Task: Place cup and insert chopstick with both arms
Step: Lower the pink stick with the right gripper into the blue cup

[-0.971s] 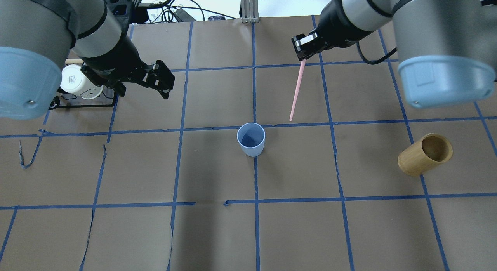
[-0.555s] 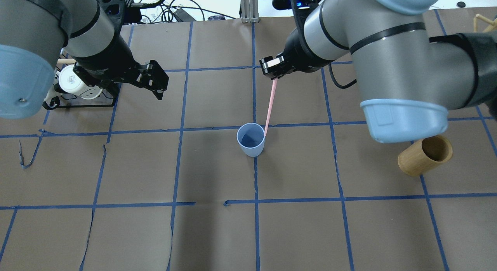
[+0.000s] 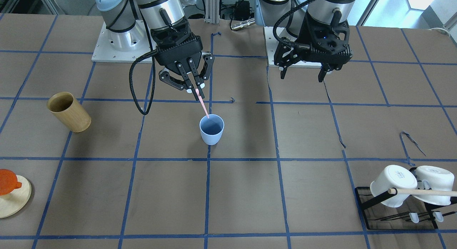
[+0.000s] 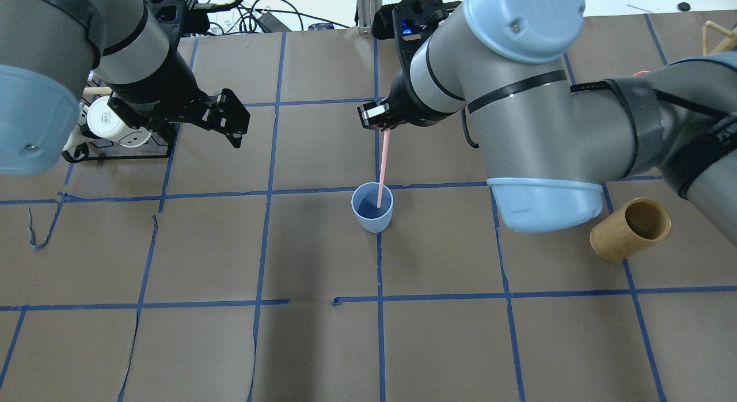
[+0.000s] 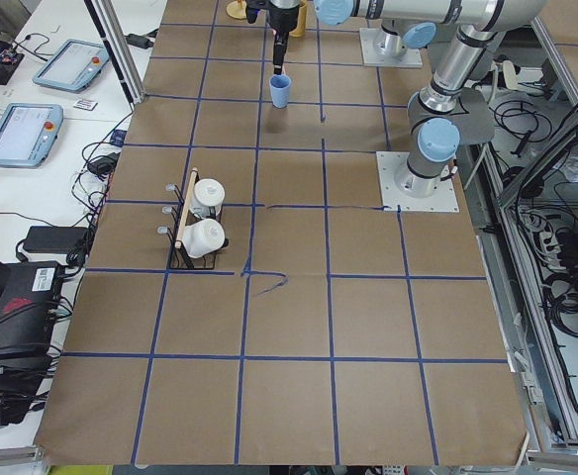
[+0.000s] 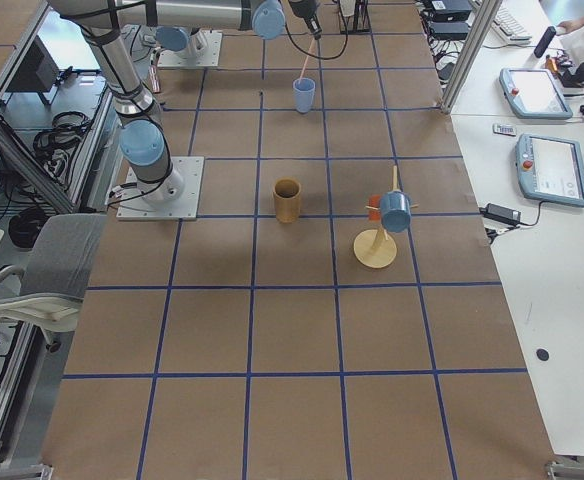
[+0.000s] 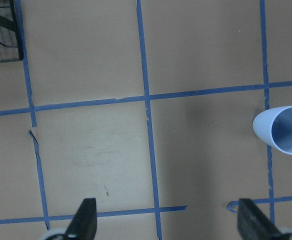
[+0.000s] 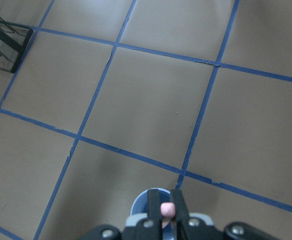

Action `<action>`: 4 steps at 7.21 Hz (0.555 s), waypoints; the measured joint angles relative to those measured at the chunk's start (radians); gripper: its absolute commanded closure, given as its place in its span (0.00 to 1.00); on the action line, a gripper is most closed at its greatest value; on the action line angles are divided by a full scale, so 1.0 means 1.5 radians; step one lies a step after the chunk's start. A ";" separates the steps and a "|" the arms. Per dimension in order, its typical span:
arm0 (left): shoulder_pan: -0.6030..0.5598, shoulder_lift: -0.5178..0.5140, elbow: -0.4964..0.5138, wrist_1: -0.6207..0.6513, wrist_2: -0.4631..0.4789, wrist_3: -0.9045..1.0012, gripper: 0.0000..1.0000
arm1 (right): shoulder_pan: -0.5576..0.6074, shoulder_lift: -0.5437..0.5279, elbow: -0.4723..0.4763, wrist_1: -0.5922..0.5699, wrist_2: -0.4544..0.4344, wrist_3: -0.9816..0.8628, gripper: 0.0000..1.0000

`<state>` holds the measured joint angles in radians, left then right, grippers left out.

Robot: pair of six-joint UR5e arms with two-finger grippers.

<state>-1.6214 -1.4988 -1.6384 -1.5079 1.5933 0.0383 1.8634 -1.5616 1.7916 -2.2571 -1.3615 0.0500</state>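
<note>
Next, my right gripper lets go of the pink chopstick inside the pale blue cup (image 3: pixel 212 131) (image 8: pixel 156 204).
The pale blue cup (image 4: pixel 372 216) stands upright near the table's middle, also in the front view (image 3: pixel 211 131) and the left wrist view (image 7: pixel 281 131). My right gripper (image 4: pixel 381 124) is shut on the top of the pink chopstick (image 4: pixel 383 169) and holds it steeply tilted above the cup. The chopstick's lower tip is inside the cup's mouth, near the rim. The front view shows the same gripper (image 3: pixel 195 90) and chopstick (image 3: pixel 203 107). My left gripper (image 4: pixel 237 121) is open and empty, up and to the left of the cup, but up and to the right of it in the front view (image 3: pixel 302 77).
A tan bamboo cylinder (image 4: pixel 630 229) stands at the right. A black rack (image 4: pixel 118 151) with white mugs (image 3: pixel 392 186) and a wooden dowel (image 3: pixel 425 192) stands at the far left. A round wooden stand (image 3: pixel 12 201) with an orange item sits beyond the cylinder.
My right arm has swung left with the chopstick, from beside the cup to above it, and the tip is now inside the cup's mouth. The left gripper drew back slightly, then held still.
</note>
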 measured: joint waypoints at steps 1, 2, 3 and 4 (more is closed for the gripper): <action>0.000 0.000 0.000 0.000 -0.001 0.000 0.00 | 0.002 0.008 0.001 -0.015 0.000 0.024 1.00; 0.000 0.000 0.000 0.000 -0.001 0.000 0.00 | 0.004 0.013 0.004 -0.021 0.000 0.034 1.00; 0.001 -0.001 0.000 0.002 -0.002 -0.003 0.00 | 0.005 0.016 0.014 -0.025 0.000 0.036 1.00; 0.004 -0.001 0.001 0.004 -0.003 -0.016 0.00 | 0.005 0.022 0.025 -0.039 0.000 0.034 1.00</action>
<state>-1.6155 -1.4997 -1.6368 -1.5013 1.5891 0.0148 1.8716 -1.5281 1.8295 -2.3158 -1.3611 0.1011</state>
